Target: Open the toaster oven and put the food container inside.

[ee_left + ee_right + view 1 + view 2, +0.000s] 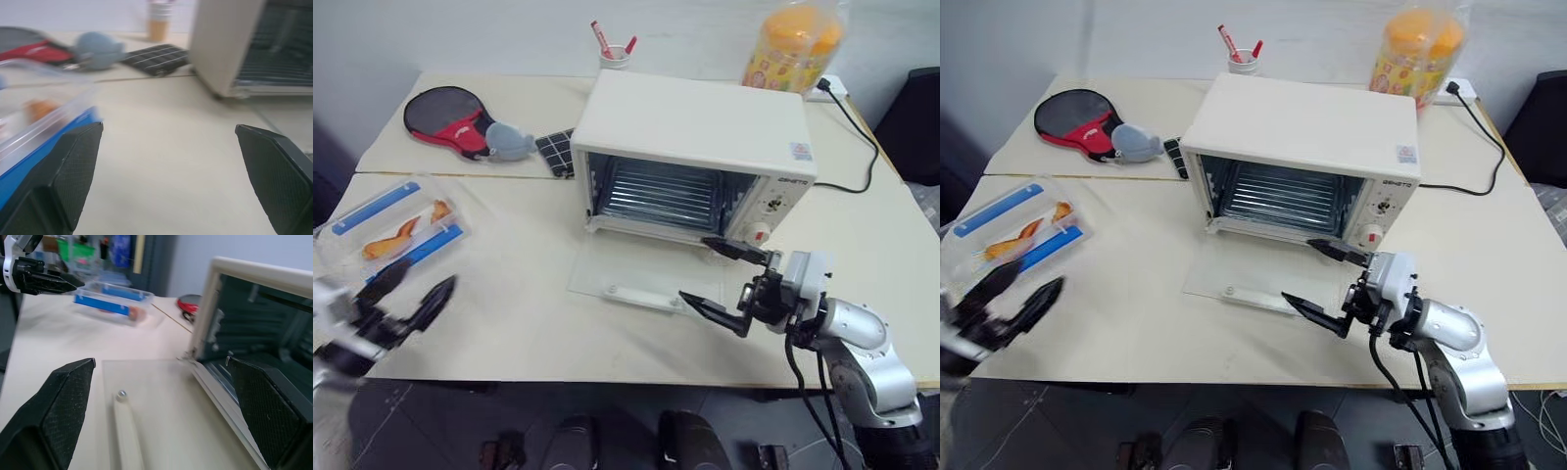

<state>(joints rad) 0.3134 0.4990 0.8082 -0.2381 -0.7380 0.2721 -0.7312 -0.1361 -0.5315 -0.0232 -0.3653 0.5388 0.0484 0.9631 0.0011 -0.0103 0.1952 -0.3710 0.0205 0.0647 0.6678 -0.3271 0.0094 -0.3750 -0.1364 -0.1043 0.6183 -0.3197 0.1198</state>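
Note:
The robot's left gripper needs to next move to the food container and grip the rim of its short side (334, 258) farthest from the toaster oven.
The cream-white toaster oven (695, 125) stands at the middle of the table with its rack bare. Its glass door (631, 277) lies folded down flat, white bar handle (128, 431) toward me. The clear food container (396, 228), with blue clip strips and orange pieces inside, rests near the table's left edge. My left gripper (423, 279) is open and holds nothing, just in front of the container; the blue strip (34, 156) shows beside one of its fingers (68, 176). My right gripper (695, 269) is open and points left over the door's right end.
A red and black table tennis paddle (445, 119), a grey-blue lump (509, 142) and a black pad (555, 152) lie behind the container. A cup of pens (615, 54) and an orange snack jar (793, 44) stand behind the oven. A black cord (862, 147) runs right.

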